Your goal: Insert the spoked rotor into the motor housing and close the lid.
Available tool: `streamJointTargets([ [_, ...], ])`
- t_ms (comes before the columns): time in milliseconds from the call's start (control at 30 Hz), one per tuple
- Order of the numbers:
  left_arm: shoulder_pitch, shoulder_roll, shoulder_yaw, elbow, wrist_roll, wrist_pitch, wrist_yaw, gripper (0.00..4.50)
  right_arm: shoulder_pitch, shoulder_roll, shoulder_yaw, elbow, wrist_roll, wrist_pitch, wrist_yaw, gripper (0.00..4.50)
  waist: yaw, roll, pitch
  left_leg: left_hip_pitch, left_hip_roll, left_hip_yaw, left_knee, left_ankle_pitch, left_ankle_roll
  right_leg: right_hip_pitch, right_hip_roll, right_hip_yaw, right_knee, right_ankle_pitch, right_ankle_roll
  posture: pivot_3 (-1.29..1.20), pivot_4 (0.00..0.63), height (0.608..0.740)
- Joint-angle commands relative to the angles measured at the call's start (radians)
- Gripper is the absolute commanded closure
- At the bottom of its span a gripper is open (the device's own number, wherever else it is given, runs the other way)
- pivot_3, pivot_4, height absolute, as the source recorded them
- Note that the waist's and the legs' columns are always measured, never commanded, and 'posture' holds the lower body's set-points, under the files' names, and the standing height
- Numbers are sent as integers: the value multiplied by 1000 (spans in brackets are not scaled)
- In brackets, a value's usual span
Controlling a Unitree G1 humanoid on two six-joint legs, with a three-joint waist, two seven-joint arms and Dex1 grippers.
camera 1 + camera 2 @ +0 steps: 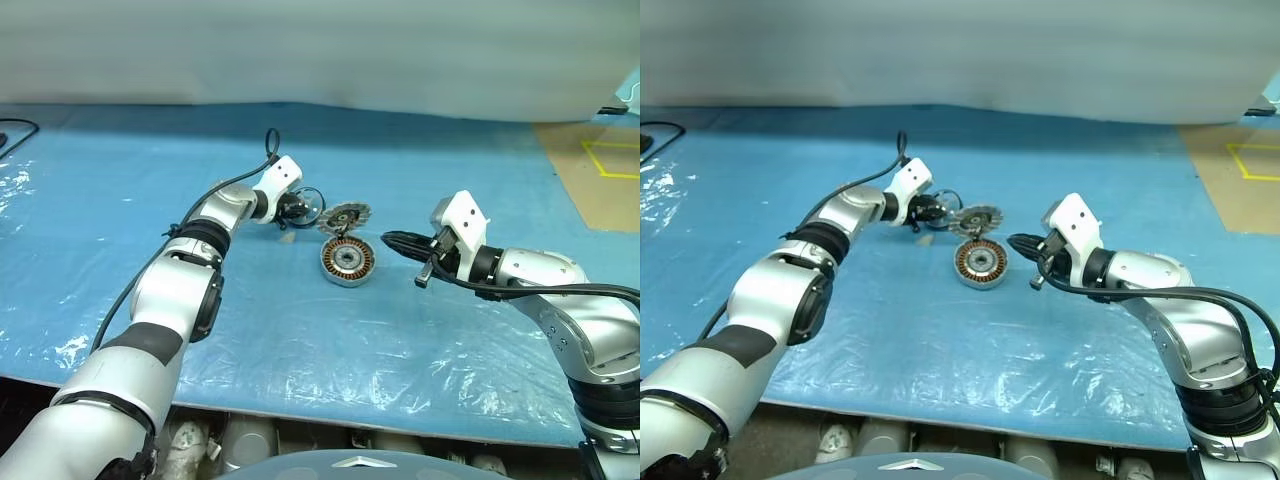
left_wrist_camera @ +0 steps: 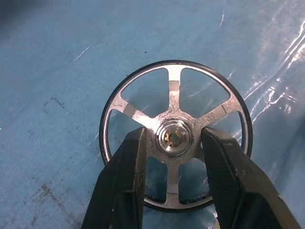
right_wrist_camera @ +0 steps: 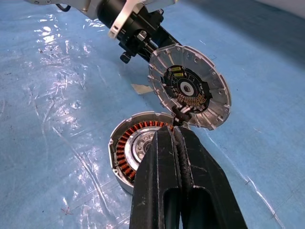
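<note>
The robot's left gripper should release the spoked rotor, now held just beside the lid, over the ring of copper windings, centred in the open motor housing (image 1: 346, 258).
The spoked rotor (image 2: 174, 138), a dark wheel with a silvery hub and open spokes, sits face-on between my left gripper's (image 2: 172, 136) black fingers (image 2: 124, 176). They reach through its spoke gaps and press on the hub from both sides. From the head the rotor (image 1: 311, 201) shows at that gripper's tip, just left of the lid. The motor housing (image 1: 347, 261) lies on the blue sheet with its copper windings (image 3: 125, 145) showing. Its ribbed lid (image 1: 346, 216) stands open, tilted up from the far rim. My right gripper (image 3: 174, 130) is shut and empty, its tips close to the housing's right rim.
A blue plastic sheet (image 1: 300, 340) covers the table, crinkled and glossy. A small pale scrap (image 1: 286, 238) lies under the left gripper. A brown floor patch with yellow tape (image 1: 600, 170) lies at the far right. Cables run along both arms.
</note>
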Motion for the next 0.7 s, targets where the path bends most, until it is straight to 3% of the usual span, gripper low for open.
streamJointTargets([
  [33,42,33,-20,33,28,6,-30,3099,-9,-14,-32,-24,2,-15,-3,4500,-1,0,0,1,0,0,0,0,0,1,0,0,0,0,0,0,150,740],
  [200,65,86,48,2,-54,-41,-176,3123,-13,-11,-35,-27,11,-12,-2,4500,-7,0,0,0,1,0,-3,0,0,0,1,0,-3,0,0,0,150,740],
  [500,219,290,151,-176,-215,-31,-452,3123,-28,-19,-48,11,27,-11,25,4500,-8,0,0,-3,1,1,-11,0,0,-6,2,0,-6,2,3,0,150,740],
  [600,398,354,168,-500,-353,81,-659,3123,-39,-22,-48,38,22,-21,37,4500,-6,1,0,-4,3,2,-15,0,0,-8,0,0,-7,2,3,0,150,740],
  [700,564,389,168,-854,-467,259,-680,3123,-50,-18,-47,56,27,-22,47,4500,-3,0,1,-7,3,4,-16,0,0,-12,0,0,-7,2,3,0,150,740],
])
